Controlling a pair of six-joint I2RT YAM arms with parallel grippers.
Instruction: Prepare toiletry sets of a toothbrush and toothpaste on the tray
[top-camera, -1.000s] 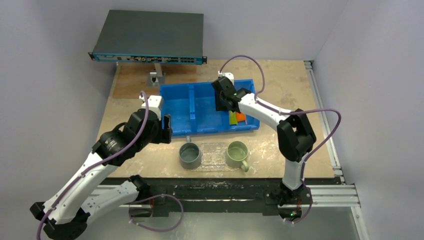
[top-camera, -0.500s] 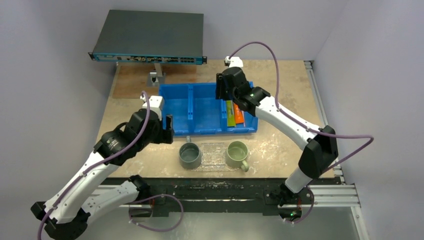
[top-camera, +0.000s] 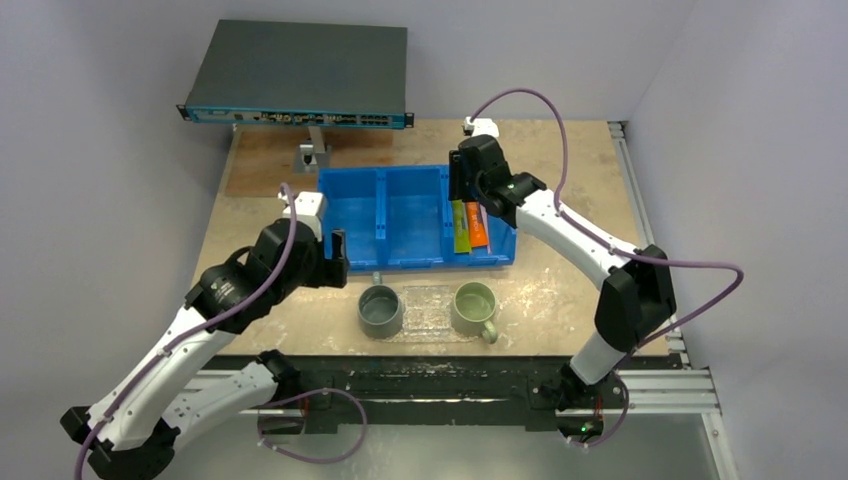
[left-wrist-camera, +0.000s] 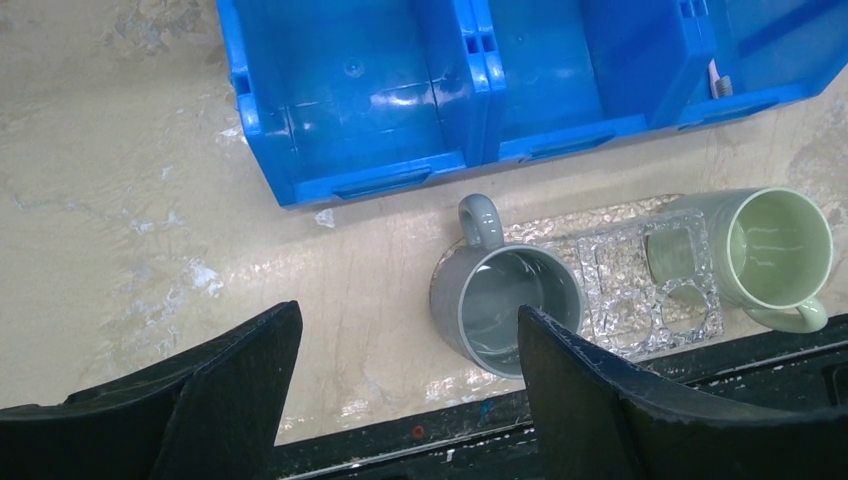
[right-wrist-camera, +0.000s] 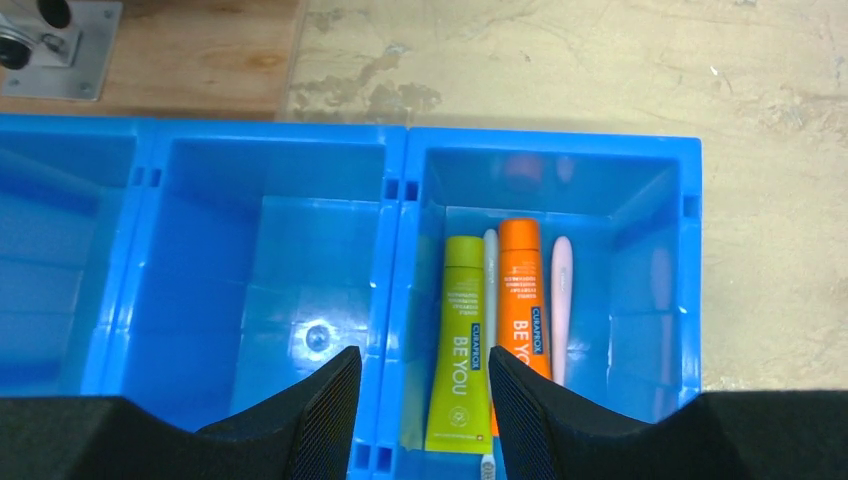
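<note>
The robot's right gripper needs to close around the body of the orange tube (top-camera: 474, 213) (right-wrist-camera: 522, 311), slightly below its cap, between the two pale toothbrushes.
The green toothpaste tube (right-wrist-camera: 460, 340) and the orange tube (right-wrist-camera: 522, 295) lie side by side in the right compartment of the blue bin (right-wrist-camera: 400, 190). One pale toothbrush (right-wrist-camera: 490, 290) lies between them, another (right-wrist-camera: 560, 300) right of the orange tube. My right gripper (right-wrist-camera: 422, 355) hovers open above that compartment's left wall, holding nothing. The clear pebbled tray (top-camera: 428, 310) lies in front of the bin with a grey mug (top-camera: 381, 311) and a pale-green mug (top-camera: 474, 308) on its ends. My left gripper (left-wrist-camera: 408, 315) is open over bare table left of the grey mug (left-wrist-camera: 508, 310).
The bin's left and middle compartments (top-camera: 384, 215) hold nothing. A dark network switch (top-camera: 297, 72) stands on a metal bracket (top-camera: 313, 155) over a wooden board at the back left. A metal rail (top-camera: 650, 250) runs along the table's right edge.
My right arm has swung right and toward the back of the bin, uncovering the tubes below it. The left jaws have widened slightly; the left arm has stayed put.
</note>
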